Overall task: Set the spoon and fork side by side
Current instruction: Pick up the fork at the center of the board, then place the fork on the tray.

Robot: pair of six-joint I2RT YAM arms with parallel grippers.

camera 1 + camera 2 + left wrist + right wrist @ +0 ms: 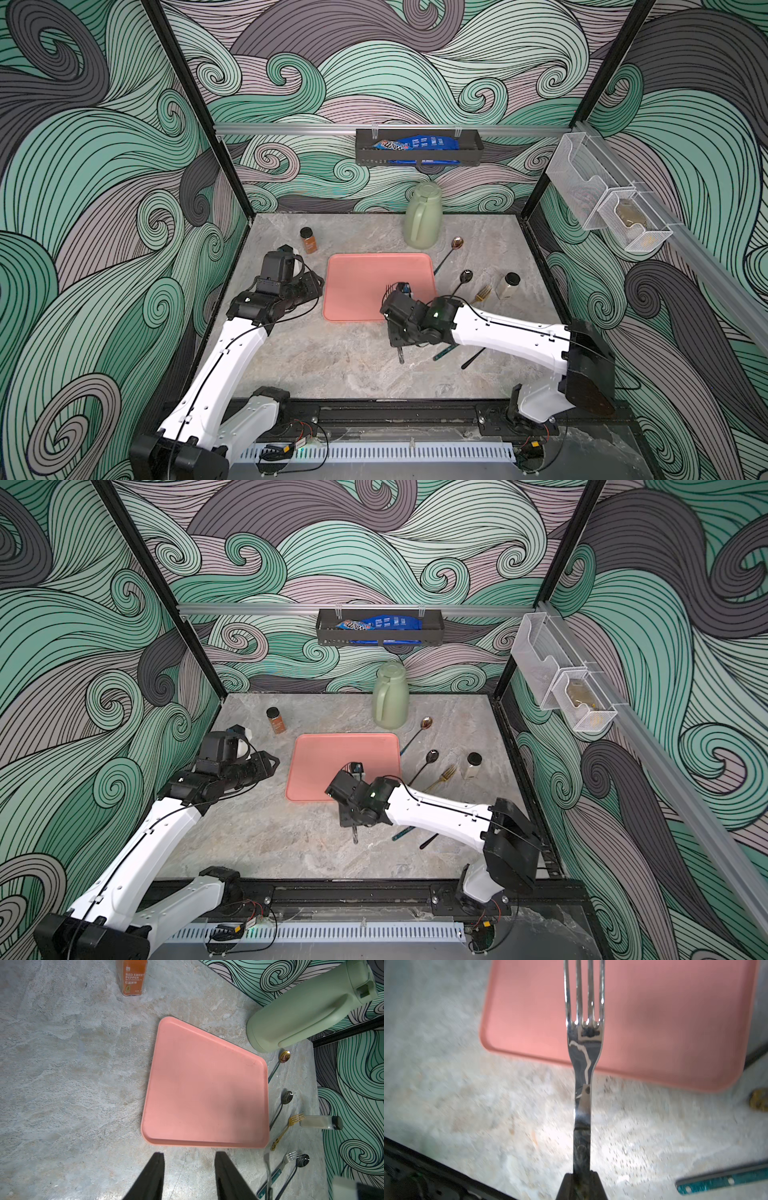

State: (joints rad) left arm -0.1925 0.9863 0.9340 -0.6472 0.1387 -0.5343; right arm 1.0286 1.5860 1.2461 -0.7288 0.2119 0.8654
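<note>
My right gripper is going to let go of the silver fork on the pink tray [353, 282], near the tray's edge by my left gripper.
My right gripper [581, 1176] is shut on the dark handle of a silver fork [584, 1043]. The fork's tines reach out over the front edge of the pink tray [675, 1022]. In a top view the fork's handle end [401, 357] sticks out below the gripper toward the table front. A dark spoon [465, 276] and a copper-bowled spoon [457, 242] lie right of the tray. A black spoon [302, 1160] lies beside a teal-handled fork [292, 1155]. My left gripper [189, 1154] [318, 284] stands open and empty at the tray's left side.
A gold fork [482, 294] and a clear shaker with a black cap [508, 286] lie at the right. A green jug [422, 216] stands behind the tray. A red pepper jar [308, 241] stands at the back left. My right arm [511, 332] covers the teal-handled fork's head.
</note>
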